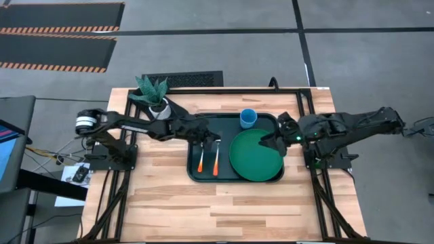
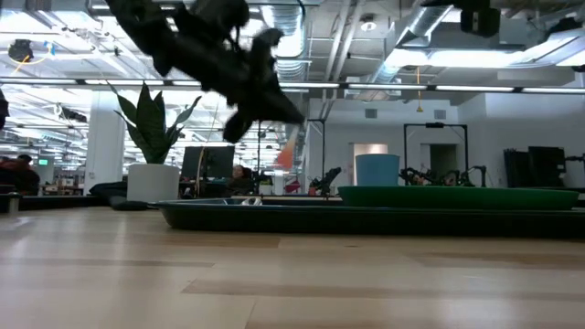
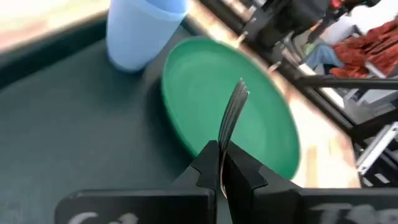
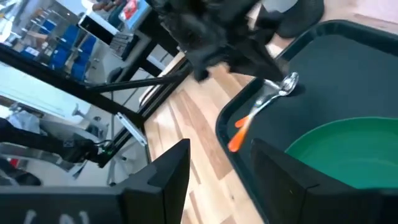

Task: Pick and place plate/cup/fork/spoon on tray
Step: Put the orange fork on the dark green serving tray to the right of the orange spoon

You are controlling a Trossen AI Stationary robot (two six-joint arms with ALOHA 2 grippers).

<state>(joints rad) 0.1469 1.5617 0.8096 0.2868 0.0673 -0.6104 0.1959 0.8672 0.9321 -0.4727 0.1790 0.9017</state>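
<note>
I will let go of the fork with my left gripper on the tray's bottom, close beside the spoon (image 1: 211, 158), toward the green plate.
The dark tray (image 1: 196, 173) lies mid-table. On it are the green plate (image 1: 256, 157) on its right half and the light-blue cup (image 1: 248, 118) at its far side. My left gripper (image 3: 222, 152) is over the tray's left part (image 1: 207, 138), shut on the fork (image 3: 233, 115). The spoon (image 4: 273, 93) lies on the tray floor close below that arm. Two orange handles (image 1: 201, 160) (image 1: 216, 161) show in the high view; I cannot tell which one is the fork's. My right gripper (image 1: 277, 144) is open and empty over the plate's far right rim. My left gripper pinches the fork's metal neck just behind the tines (image 3: 225, 142) between its two fingers. The tines stick out past the fingertips toward the plate. The orange handle (image 2: 286, 153) shows in the air above the tray, so the fork is lifted clear.
A white pot with a spiky plant (image 1: 154, 95) stands at the table's far left, beside my left arm. Bare wood (image 1: 224, 210) lies near the table's front edge. The plate and cup take the tray's right half and far side.
</note>
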